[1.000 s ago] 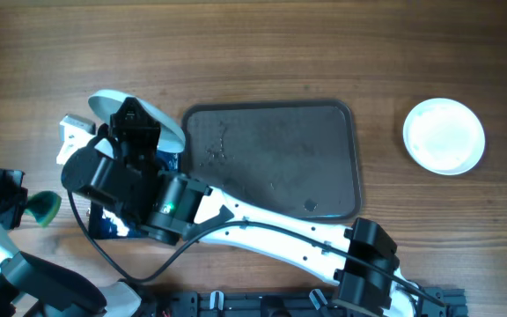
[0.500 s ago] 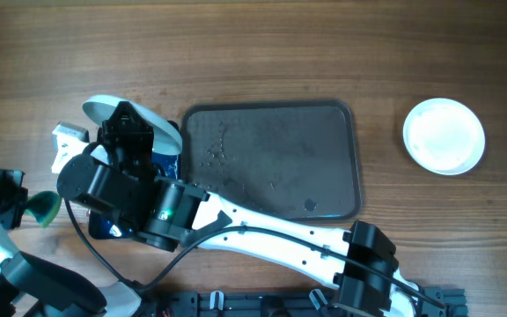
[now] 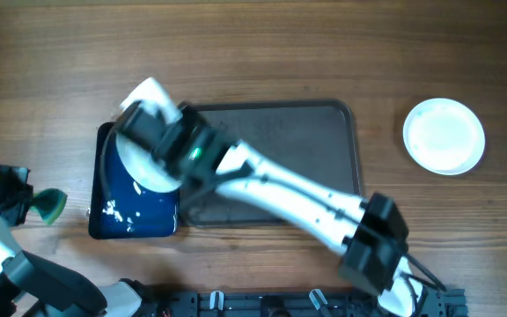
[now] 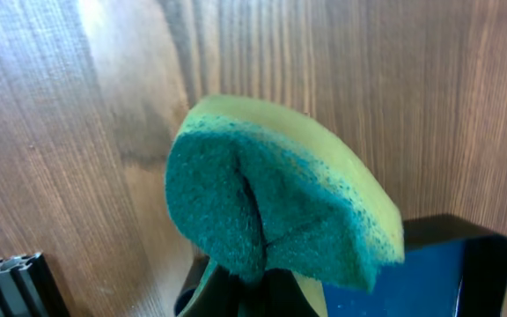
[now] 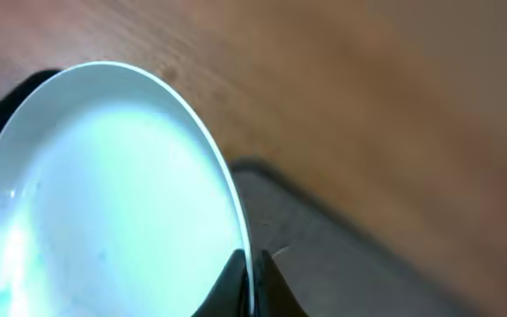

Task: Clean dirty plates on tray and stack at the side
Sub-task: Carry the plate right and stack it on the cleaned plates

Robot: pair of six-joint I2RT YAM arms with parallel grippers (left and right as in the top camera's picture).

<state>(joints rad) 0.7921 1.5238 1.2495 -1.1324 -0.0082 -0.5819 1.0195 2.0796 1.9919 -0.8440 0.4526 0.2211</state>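
Note:
The robot's left gripper will set the green-and-yellow sponge down in the middle of the small dark blue tray (image 3: 140,185).
My right gripper (image 3: 167,130) is shut on the rim of a white plate (image 3: 137,165) and holds it tilted over the far part of the small dark blue tray (image 3: 139,216), beside the large brown-grey tray (image 3: 315,141). In the right wrist view the fingers (image 5: 253,275) pinch the plate's rim (image 5: 104,194), with the brown-grey tray (image 5: 350,255) beyond. White plates (image 3: 444,135) sit on the table at the far right; I cannot tell how many. My left gripper (image 3: 14,198) is shut on a green-and-yellow sponge (image 3: 47,204) at the far left, which also shows in the left wrist view (image 4: 271,202).
The blue tray holds white specks in liquid; its corner shows in the left wrist view (image 4: 451,273). The large tray holds no plates. My right arm stretches diagonally across it from the bottom right. The table is bare wood.
My right arm has swung the plate rightward and down, from over the far edge of the blue tray to its right edge by the large tray, uncovering most of the blue tray. The left gripper stayed put.

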